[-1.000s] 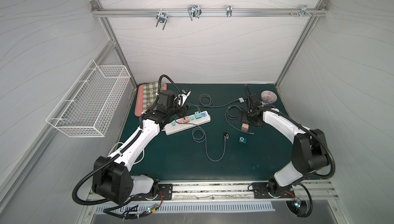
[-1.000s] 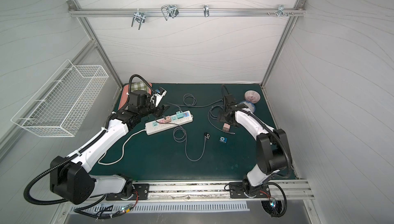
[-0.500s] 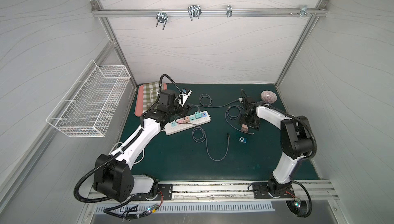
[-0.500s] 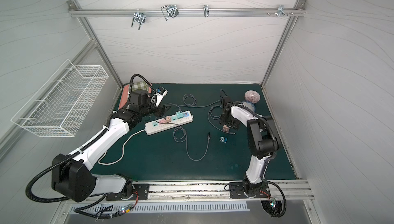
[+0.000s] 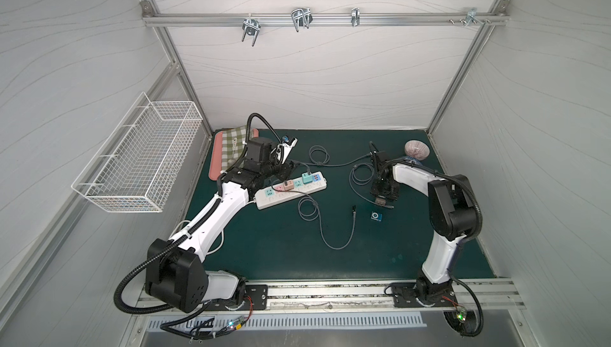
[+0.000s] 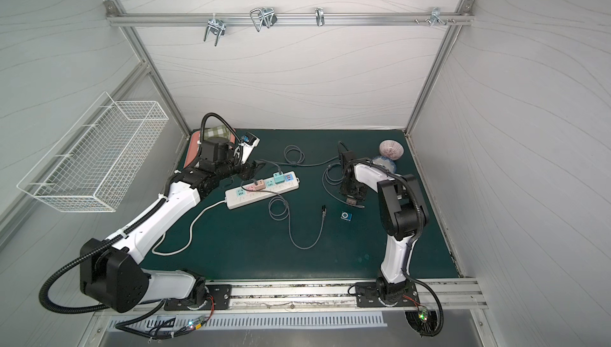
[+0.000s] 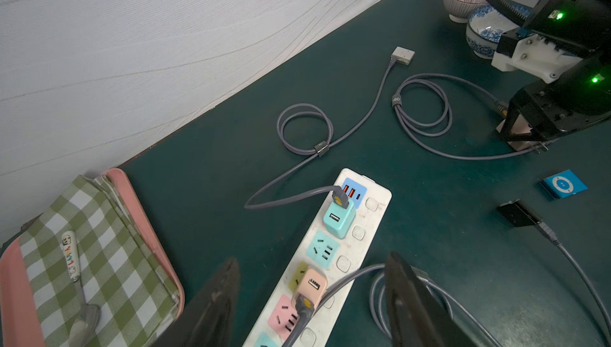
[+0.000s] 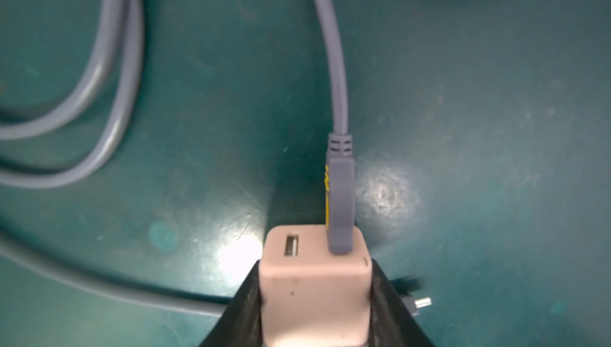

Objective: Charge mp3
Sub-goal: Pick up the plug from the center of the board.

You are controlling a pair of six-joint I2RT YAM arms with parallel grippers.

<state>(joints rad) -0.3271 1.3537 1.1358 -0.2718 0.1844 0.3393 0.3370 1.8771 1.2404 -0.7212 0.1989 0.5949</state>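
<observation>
I will next take the pale pink charger cube from my right gripper with my left gripper, closing on the cube's end [image 7: 506,120] with the USB cable.
The small blue mp3 [image 5: 376,216] lies flat on the green mat, also seen in the left wrist view [image 7: 563,185]. My right gripper [image 5: 381,200] stands just behind it, low on the mat. In the right wrist view my right gripper [image 8: 314,272] is shut on a pale pink charger cube [image 8: 314,295] with a grey USB cable [image 8: 340,170] plugged into it. My left gripper [image 7: 313,258] hangs open above the white power strip [image 7: 373,196], holding nothing. A second grey cable runs from the strip to a loose black connector [image 5: 353,210].
Two bowls [image 5: 416,150] stand at the back right, behind the right arm. A pink tray [image 5: 216,150] with a checked cloth and a spoon [image 7: 74,262] sits at the back left. A wire basket [image 5: 139,157] hangs on the left wall. Cable coils [image 5: 319,155] lie mid-table.
My right gripper's jaws have closed onto the pink charger cube, and the right arm's elbow has swung in and up. The left arm has not moved.
</observation>
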